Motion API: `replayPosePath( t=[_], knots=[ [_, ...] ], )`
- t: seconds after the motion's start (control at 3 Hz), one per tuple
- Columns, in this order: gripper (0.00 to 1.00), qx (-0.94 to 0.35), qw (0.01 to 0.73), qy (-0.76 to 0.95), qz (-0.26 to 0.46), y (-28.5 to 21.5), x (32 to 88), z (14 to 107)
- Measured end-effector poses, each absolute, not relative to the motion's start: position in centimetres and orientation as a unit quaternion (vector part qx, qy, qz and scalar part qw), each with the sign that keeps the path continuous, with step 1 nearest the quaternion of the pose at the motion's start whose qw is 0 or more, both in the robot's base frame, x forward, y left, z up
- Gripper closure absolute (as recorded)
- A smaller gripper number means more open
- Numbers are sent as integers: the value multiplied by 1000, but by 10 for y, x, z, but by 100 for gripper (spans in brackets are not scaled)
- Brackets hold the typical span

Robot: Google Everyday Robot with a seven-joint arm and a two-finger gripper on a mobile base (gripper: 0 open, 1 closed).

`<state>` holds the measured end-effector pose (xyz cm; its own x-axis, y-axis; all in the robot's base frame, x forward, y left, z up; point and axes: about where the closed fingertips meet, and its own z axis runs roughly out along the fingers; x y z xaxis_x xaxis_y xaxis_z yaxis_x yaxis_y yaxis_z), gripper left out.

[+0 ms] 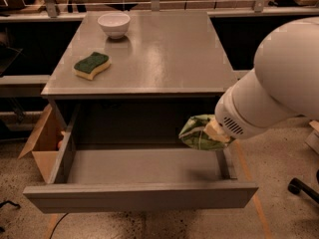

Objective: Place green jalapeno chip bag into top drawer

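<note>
I need to set the green jalapeno chip bag down with my gripper in the dark back middle of the open top drawer (pixel 159 134).
The green jalapeno chip bag (pixel 197 132) is crumpled and held by my gripper (pixel 212 132) at the end of the big white arm. The bag hangs above the right side of the open top drawer (pixel 144 167), just below the table's front edge. The gripper is shut on the bag, and the arm's white housing hides most of it. The drawer is pulled far out and its grey floor shows bare.
A green-topped yellow sponge (pixel 91 65) and a white bowl (pixel 113 24) sit on the grey table (pixel 164 54). A cardboard box (pixel 42 141) stands on the floor to the left. A chair wheel (pixel 299 187) is at the right.
</note>
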<state>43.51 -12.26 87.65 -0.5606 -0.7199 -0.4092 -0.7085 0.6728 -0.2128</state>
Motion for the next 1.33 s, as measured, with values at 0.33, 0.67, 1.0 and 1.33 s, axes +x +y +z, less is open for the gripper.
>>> replayPosePath(
  t=[0.33,0.67,1.0,1.33],
  knots=[
    [100,-420,219,881,-14,-102,444,846],
    [100,-413,213,886,-15,-80,464,817],
    [100,-406,223,886,-12,-57,487,800],
    [100,-401,234,886,-1,-36,509,787]
  ],
)
